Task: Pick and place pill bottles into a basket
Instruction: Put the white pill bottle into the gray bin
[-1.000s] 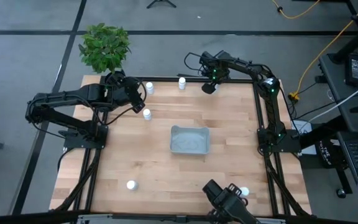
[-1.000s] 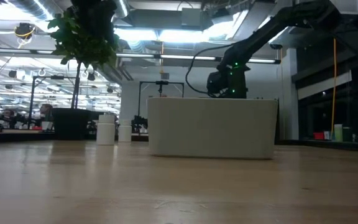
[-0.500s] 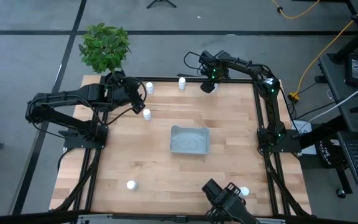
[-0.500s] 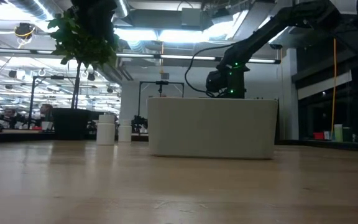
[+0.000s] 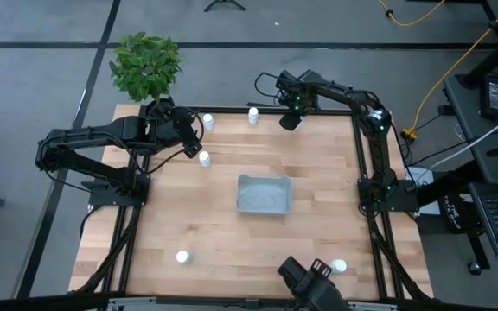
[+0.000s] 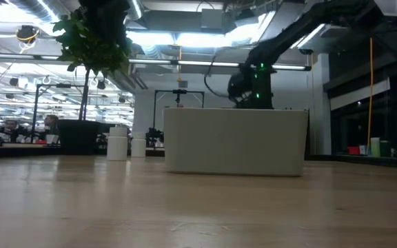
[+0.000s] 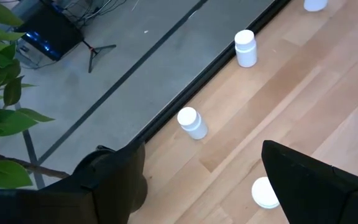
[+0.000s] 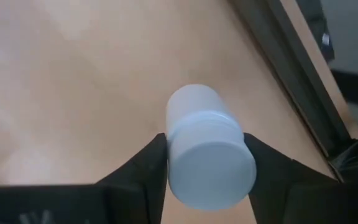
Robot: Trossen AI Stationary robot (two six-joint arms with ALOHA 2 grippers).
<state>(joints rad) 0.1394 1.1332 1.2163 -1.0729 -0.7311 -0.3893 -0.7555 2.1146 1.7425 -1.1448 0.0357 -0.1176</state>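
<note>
My right gripper is going to let go of the white pill bottle in the pale basket [image 5: 275, 192]. It will do this near the basket's end on the gripper's own side.
My right gripper [image 5: 290, 121] is at the table's far edge, shut on a white pill bottle [image 8: 197, 118]; in the low view the pale basket [image 6: 234, 141] hides its fingertips. The basket [image 5: 264, 193] sits mid-table. My left gripper [image 5: 195, 145] hovers open at the far left, with a standing bottle [image 5: 204, 158] just off its tips; that bottle's cap [image 7: 266, 191] shows beside one finger. Two more bottles [image 5: 207, 121] [image 5: 252, 115] stand along the far edge, and two others [image 5: 182, 257] [image 5: 339, 266] stand near the front edge. My right gripper pinches the bottle between its two fingers, on opposite sides just below the cap [image 8: 211, 171]. The fingers [image 8: 151, 162] come from above, pointing down. The bottle is upright, cap up. I cannot tell whether its base touches the table.
A potted green plant [image 5: 145, 65] stands off the table's far left corner. A dark, arm-like device reaches in over the front edge. Bare wood lies around the basket.
My right gripper has shut on the pill bottle at the far edge and gone up a little.
</note>
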